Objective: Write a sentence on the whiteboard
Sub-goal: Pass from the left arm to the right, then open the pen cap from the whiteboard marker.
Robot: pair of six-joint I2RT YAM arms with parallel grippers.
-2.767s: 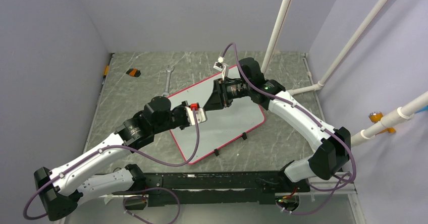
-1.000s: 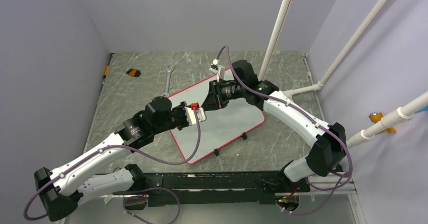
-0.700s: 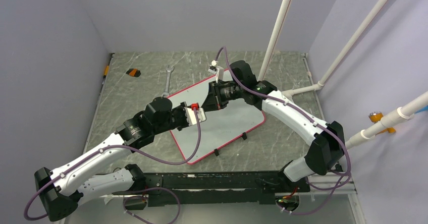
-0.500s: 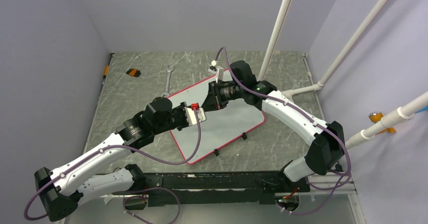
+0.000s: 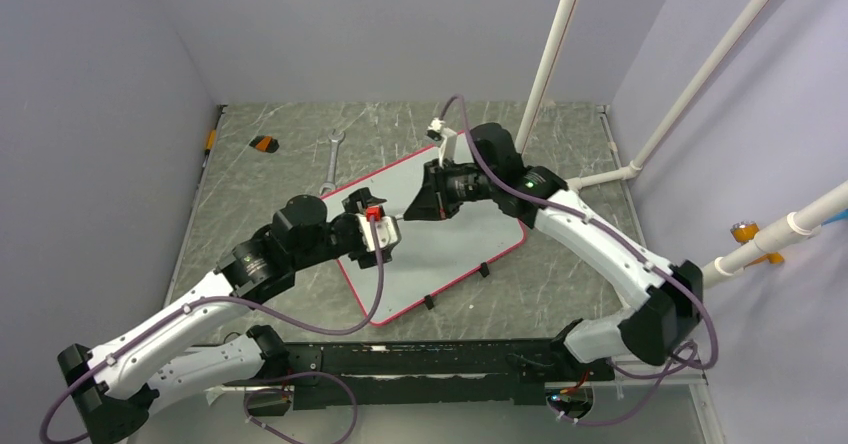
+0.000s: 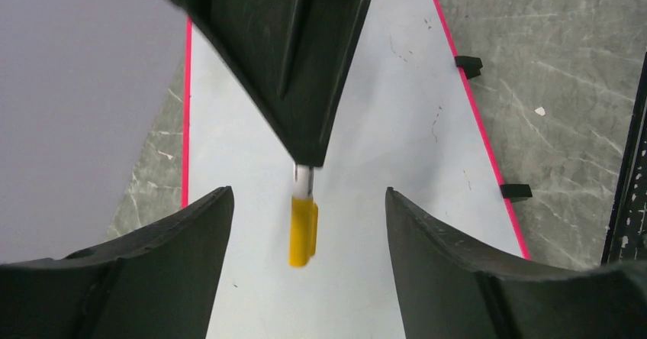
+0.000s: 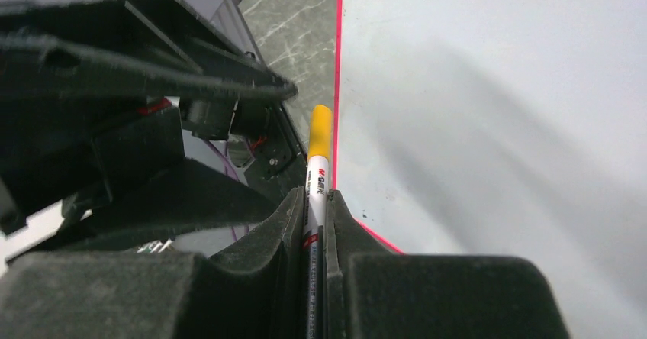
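Observation:
The marker's yellow cap is beyond my open left fingers, so I will move closer, grip the cap (image 6: 303,230) and pull it off before writing.
The whiteboard (image 5: 455,239) lies flat on the table, pale with a thin red rim (image 6: 188,110). No sentence shows on its surface (image 7: 496,110). My right gripper (image 7: 314,201) is shut on a slim white marker (image 7: 317,175) with a yellow cap (image 6: 303,232). It hangs over the board's left part (image 5: 412,210). My left gripper (image 6: 307,195) faces it, open, with the capped end between its wide fingers (image 6: 175,255) and touching neither of them. From above, the left gripper (image 5: 390,222) sits just left of the right one.
A wrench (image 5: 331,159) lies behind the board, and a small orange-and-black item (image 5: 263,143) sits at the back left. Black clips (image 5: 482,271) line the board's near edge. White pipes (image 5: 548,54) rise at the back right. A black rail (image 5: 440,364) crosses the near edge.
My left gripper has opened and let go of the marker, and the left arm has drawn back a little. The right arm has shifted slightly right, keeping the marker.

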